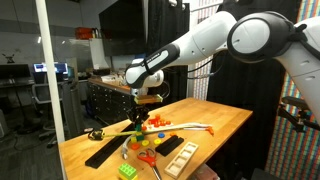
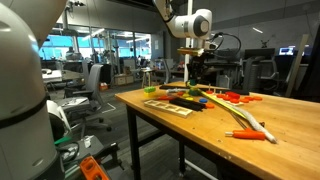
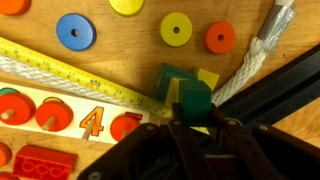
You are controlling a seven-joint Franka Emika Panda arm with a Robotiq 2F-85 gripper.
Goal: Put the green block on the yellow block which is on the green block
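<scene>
My gripper needs to let go of the green block on the yellow block [image 1: 139,125] [image 3: 196,92] between the tape measure and the white rope.
In the wrist view my gripper [image 3: 193,122] is shut on a green block [image 3: 193,100] and holds it above the wooden table. Just beyond it, lower down, lie another green block [image 3: 170,78] and a yellow block [image 3: 208,78]; the held block partly hides them, so I cannot tell how they are stacked. In both exterior views the gripper [image 1: 141,103] [image 2: 192,62] hangs over the cluttered part of the table; the green and yellow blocks can be made out there.
A yellow tape measure [image 3: 70,68], a white rope [image 3: 262,45] and coloured discs [image 3: 76,32] lie around the blocks. A number puzzle board [image 3: 60,115] is at the left and a black bar [image 3: 275,90] at the right. A green brick [image 1: 128,170] lies near the table's edge.
</scene>
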